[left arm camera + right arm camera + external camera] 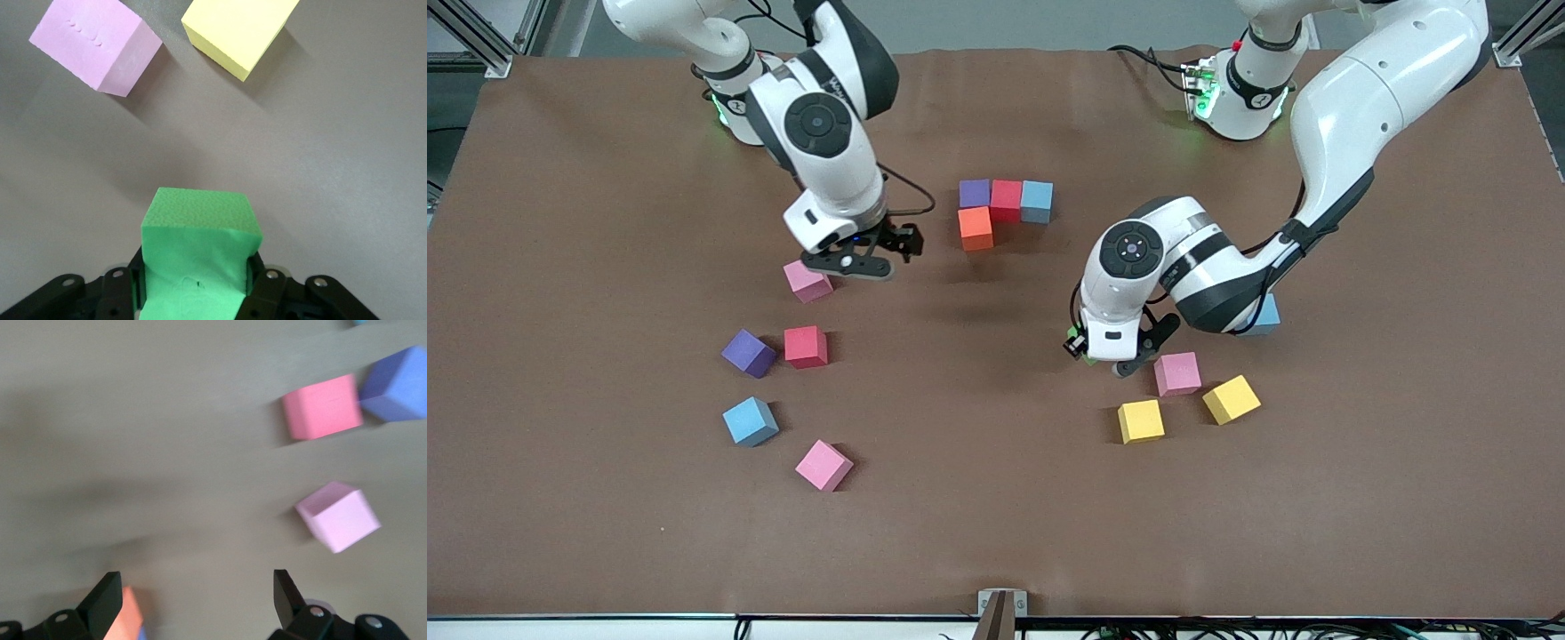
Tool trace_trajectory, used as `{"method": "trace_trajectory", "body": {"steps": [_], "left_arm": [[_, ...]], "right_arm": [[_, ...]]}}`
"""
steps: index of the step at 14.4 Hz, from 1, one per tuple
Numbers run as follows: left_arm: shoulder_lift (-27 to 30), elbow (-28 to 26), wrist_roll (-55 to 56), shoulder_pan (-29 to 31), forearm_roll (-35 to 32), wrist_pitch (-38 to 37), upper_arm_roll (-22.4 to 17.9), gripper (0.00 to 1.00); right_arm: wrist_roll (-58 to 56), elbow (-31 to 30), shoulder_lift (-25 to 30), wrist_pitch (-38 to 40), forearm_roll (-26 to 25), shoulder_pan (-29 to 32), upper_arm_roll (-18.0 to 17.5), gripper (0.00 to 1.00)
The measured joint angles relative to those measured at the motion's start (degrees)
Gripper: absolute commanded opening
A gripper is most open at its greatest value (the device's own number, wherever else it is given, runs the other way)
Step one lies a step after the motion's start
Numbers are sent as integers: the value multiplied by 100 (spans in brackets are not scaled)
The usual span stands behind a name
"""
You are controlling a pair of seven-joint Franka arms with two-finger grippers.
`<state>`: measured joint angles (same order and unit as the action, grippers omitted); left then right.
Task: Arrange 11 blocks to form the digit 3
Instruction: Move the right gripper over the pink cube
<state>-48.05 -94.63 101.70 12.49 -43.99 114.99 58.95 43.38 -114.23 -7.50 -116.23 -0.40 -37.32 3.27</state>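
Observation:
My right gripper is to head next to the pink block's sides [807,283] [339,517] and close there, on the one that is nearest it, close to the loose red block.
A partial figure lies at mid-table: a purple block [975,193], a red block [1006,199] and a light blue block [1037,200] in a row, with an orange block [975,228] touching the purple one. My left gripper [1110,357] is shut on a green block [197,247], low over the table beside a pink block [1177,373] and two yellow blocks [1141,420] [1232,399]. My right gripper [876,256] is open and empty, over the table between another pink block [807,281] and the orange block [127,613].
Toward the right arm's end lie a purple block [748,353], a red block [806,347], a light blue block [751,421] and a pink block [823,465]. Another light blue block [1265,316] is half hidden under the left arm.

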Motion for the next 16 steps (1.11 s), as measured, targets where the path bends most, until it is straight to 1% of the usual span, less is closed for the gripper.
{"method": "trace_trajectory", "body": {"steps": [1,2,3,4,5,6,8,10,12,16], "left_arm": [[5,47,0,0,0,-64,34,28],[12,88,0,2,0,-111,56,28],[18,122,0,3,0,-146,66,28],[25,141,0,4,0,-171,68,28],[27,150,0,4,0,-185,68,28],[27,152,0,4,0,-201,68,28],[27,154,0,6,0,-290,69,28],[27,156,0,15,0,-362,70,27],[28,163,0,43,0,-386,70,27],[38,169,0,171,0,-413,72,27]], "right_arm": [[-5,132,11,371,-56,115,49,100],[-36,355,12,906,-130,266,81,100],[-194,601,11,1451,-270,433,100,100],[-442,812,6,1837,-416,591,114,100],[-580,941,-4,2007,-443,732,124,100],[-582,1004,-21,2069,-345,876,128,100],[-547,1013,-63,2103,67,1248,137,100],[-493,942,-86,2104,209,1612,153,100],[-114,721,-9,1865,250,1778,162,100],[1177,-557,530,660,260,1770,94,100]]}}
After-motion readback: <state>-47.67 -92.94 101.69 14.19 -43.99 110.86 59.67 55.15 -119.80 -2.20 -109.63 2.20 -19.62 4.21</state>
